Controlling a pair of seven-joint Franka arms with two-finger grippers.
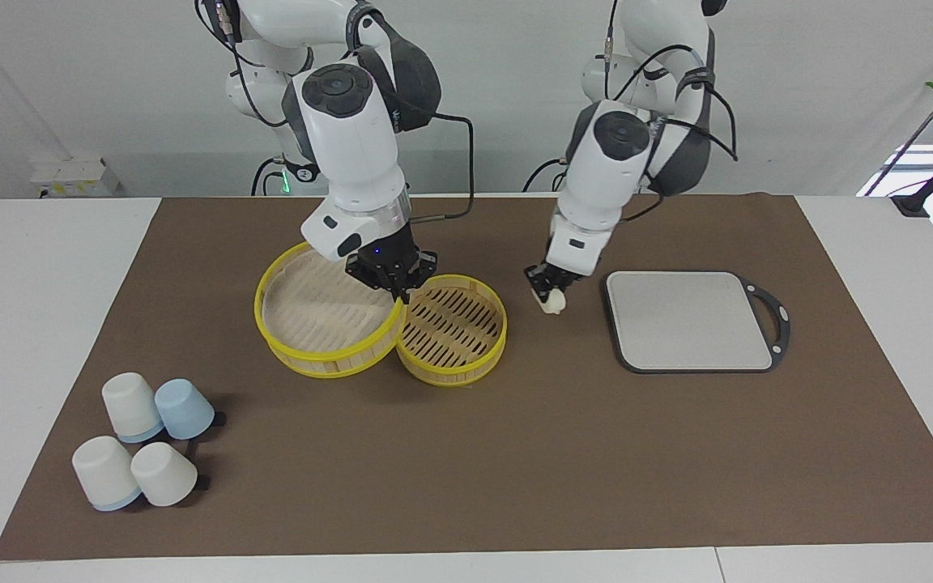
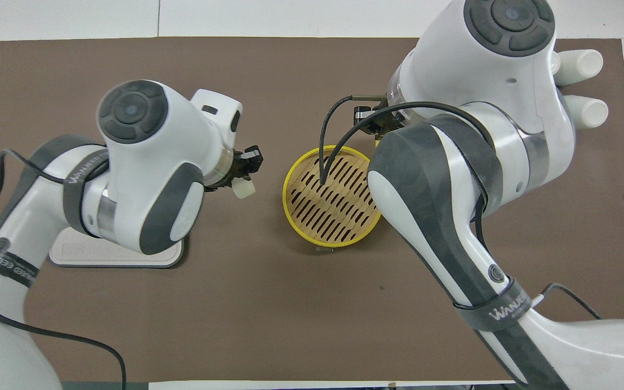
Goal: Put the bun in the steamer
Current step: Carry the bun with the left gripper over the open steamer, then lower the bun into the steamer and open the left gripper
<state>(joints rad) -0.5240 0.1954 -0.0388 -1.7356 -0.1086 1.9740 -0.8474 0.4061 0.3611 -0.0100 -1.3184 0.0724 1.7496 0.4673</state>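
Observation:
The left gripper should release the bun on the slats (image 2: 336,208) near the middle of the steamer's slatted level.
The bun (image 1: 553,302) (image 2: 244,188) is a small cream lump hanging from my left gripper (image 1: 548,290) (image 2: 242,180), which is shut on it. It is in the air over the brown mat, between the grey board (image 1: 689,320) and the steamer. The steamer's slatted tier (image 1: 504,324) (image 2: 286,195) sits on the mat with nothing in it. Its yellow-rimmed woven lid (image 1: 329,360) leans tilted against it on the side toward the right arm's end. My right gripper (image 1: 398,291) is shut on that lid's rim. In the overhead view the right arm hides that gripper and the tilted lid.
The grey board (image 2: 117,257) lies bare toward the left arm's end. Several upturned white and blue cups (image 1: 142,441) (image 2: 580,62) cluster at the mat's corner toward the right arm's end, farther from the robots than the steamer.

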